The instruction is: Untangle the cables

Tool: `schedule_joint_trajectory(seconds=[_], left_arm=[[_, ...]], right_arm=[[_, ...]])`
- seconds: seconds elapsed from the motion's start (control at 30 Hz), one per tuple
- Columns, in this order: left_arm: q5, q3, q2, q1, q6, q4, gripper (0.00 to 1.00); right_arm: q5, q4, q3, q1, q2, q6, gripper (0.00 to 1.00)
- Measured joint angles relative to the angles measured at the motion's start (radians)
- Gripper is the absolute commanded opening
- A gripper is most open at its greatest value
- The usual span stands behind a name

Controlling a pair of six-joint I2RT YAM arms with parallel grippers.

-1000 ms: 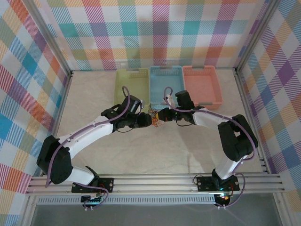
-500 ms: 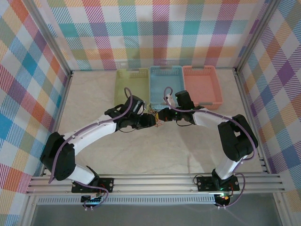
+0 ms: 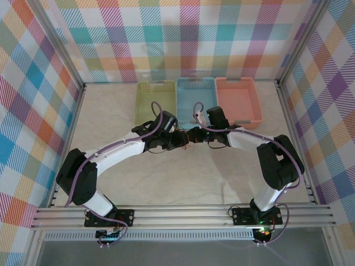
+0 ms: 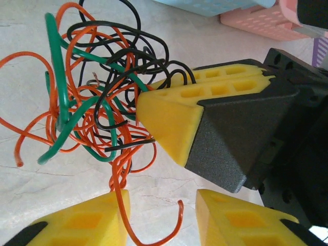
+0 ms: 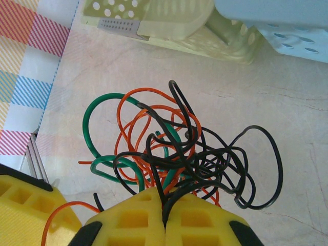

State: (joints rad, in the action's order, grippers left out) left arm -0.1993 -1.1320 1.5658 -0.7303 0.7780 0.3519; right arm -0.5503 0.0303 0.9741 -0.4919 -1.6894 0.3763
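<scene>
The orange cable's loose end curls freely in my left gripper's gap, so next I pinch the orange cable [image 4: 134, 238] and pull while my right gripper holds the tangle.
The cables [image 4: 102, 102] are a small tangle of orange, green and black wires hanging just above the marble tabletop [image 3: 183, 177]. My right gripper [image 5: 165, 218] is shut on black strands at the tangle's near edge; its yellow fingers [image 4: 205, 100] show from the side in the left wrist view. My left gripper [image 4: 161, 220] is open right beside the tangle. One orange strand runs along its left finger [image 4: 82, 220] and curls into the gap, unpinched. From above, both grippers meet tip to tip at the cables [image 3: 185, 143], left gripper [image 3: 178, 138] and right gripper [image 3: 191, 136].
Three baskets stand in a row just behind the grippers: green [image 3: 155, 100], blue [image 3: 195, 94] and pink [image 3: 238, 97]. The green basket's corner [image 5: 169, 25] lies close beyond the tangle. Plaid walls enclose the table.
My left arm has swung right and slightly back, bringing its gripper up against the tangle. The right gripper has held still, shut on the cables.
</scene>
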Motion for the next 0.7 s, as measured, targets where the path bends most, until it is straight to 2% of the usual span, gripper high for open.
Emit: schedule_joint_trajectory(seconds=[0.1,0.27,0.5,0.67,0.7], left_arm=[[0.019,0.000,0.001,0.000,0.014,0.000,0.53],[0.062,0.000,0.001,0.000,0.037,-0.005,0.47],[0.081,0.000,0.009,0.000,0.067,-0.038,0.27],[0.090,0.000,0.021,0.000,0.073,-0.044,0.00],[0.091,0.000,0.021,0.000,0.069,-0.044,0.00]], right_arm=[[0.000,0.000,0.000,0.000,0.000,0.000,0.05],[0.000,0.000,0.000,0.000,0.000,0.000,0.05],[0.000,0.000,0.000,0.000,0.000,0.000,0.05],[0.000,0.000,0.000,0.000,0.000,0.000,0.05],[0.000,0.000,0.000,0.000,0.000,0.000,0.05]])
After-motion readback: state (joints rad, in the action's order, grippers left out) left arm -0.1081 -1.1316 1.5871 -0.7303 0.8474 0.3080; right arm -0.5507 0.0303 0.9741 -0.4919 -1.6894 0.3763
